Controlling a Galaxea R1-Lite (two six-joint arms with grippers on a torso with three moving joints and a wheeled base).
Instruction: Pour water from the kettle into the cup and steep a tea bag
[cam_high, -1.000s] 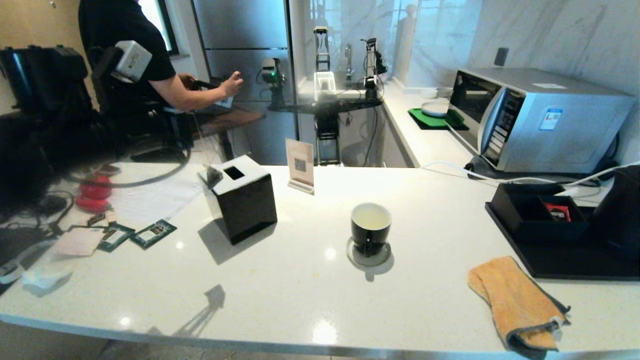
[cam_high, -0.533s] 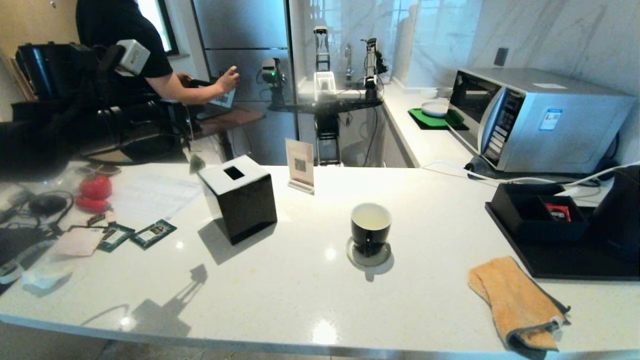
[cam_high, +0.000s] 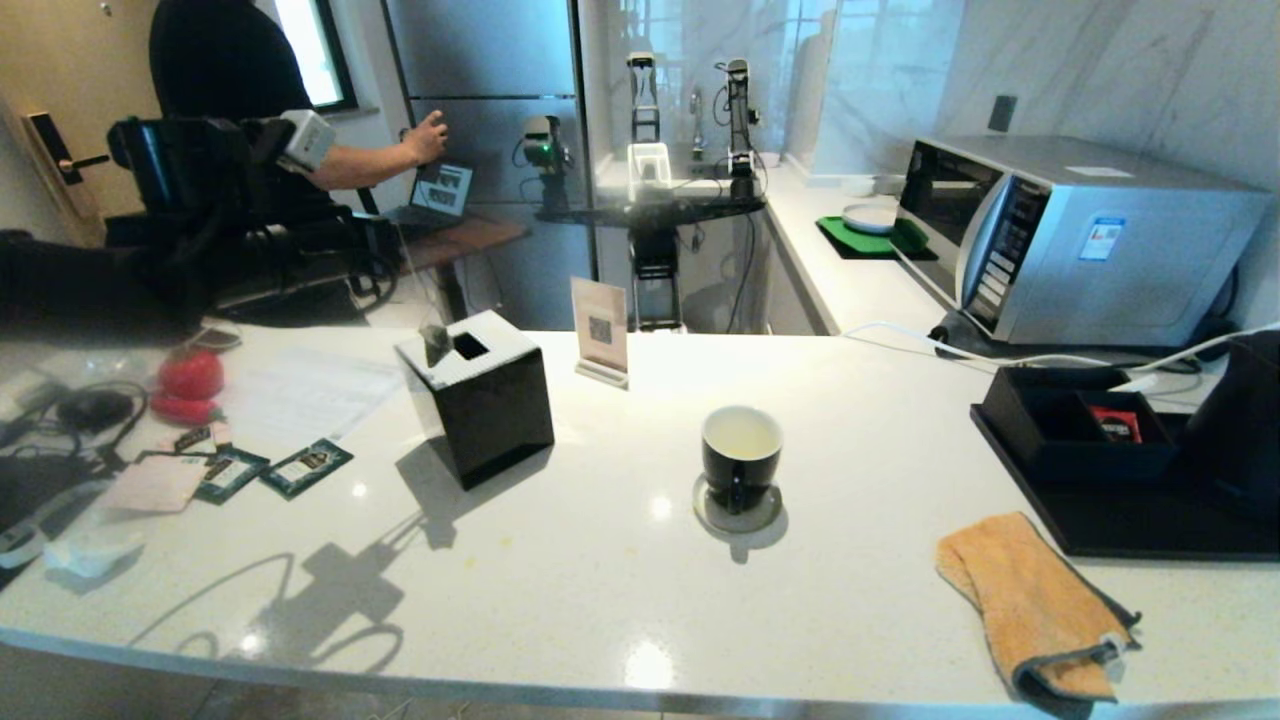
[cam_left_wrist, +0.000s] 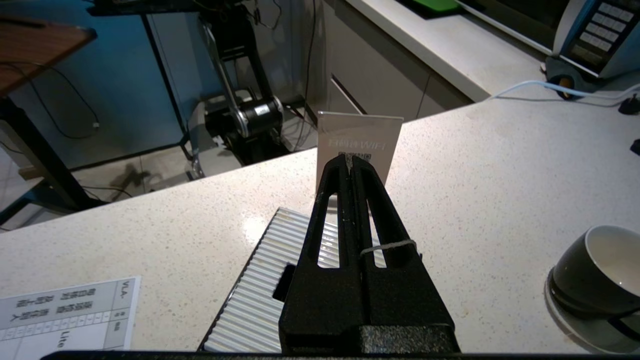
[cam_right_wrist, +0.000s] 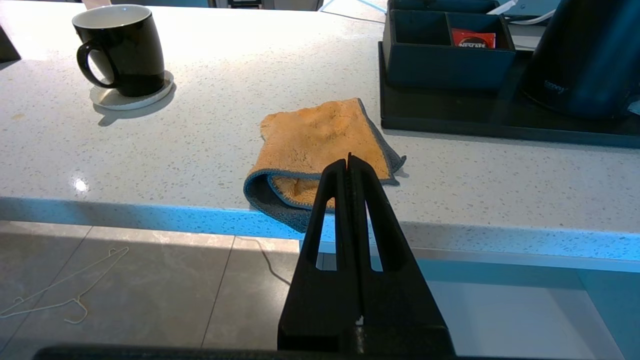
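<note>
My left gripper should drop the tea bag, which hangs just above that box now, into the dark opening on top of the black tissue box (cam_high: 470, 347) (cam_left_wrist: 327, 300).
My left gripper (cam_left_wrist: 350, 157) is shut on the pale string (cam_left_wrist: 387, 246) of the tea bag, which loops over one finger. In the head view the small dark tea bag (cam_high: 436, 345) hangs just above the black tissue box (cam_high: 487, 395), left of the cup. The black cup (cam_high: 741, 455) stands on a grey coaster (cam_high: 738, 518) mid-counter; I cannot tell whether water is in it. At the far right the black kettle (cam_high: 1240, 430) stands on a black tray (cam_high: 1130, 530). My right gripper (cam_right_wrist: 348, 159) is shut and empty, held back short of the counter's front edge.
An orange cloth (cam_high: 1030, 600) lies at the front right edge. A small sign (cam_high: 600, 330) stands behind the tissue box. Green sachets (cam_high: 305, 468), papers and cables crowd the left end. A microwave (cam_high: 1070, 235) is at the back right. A person works behind the counter.
My left arm has swung further in over the counter's left side; the hanging tea bag swayed left, then back over the tissue box. The person's arm lifted. My right arm kept still.
</note>
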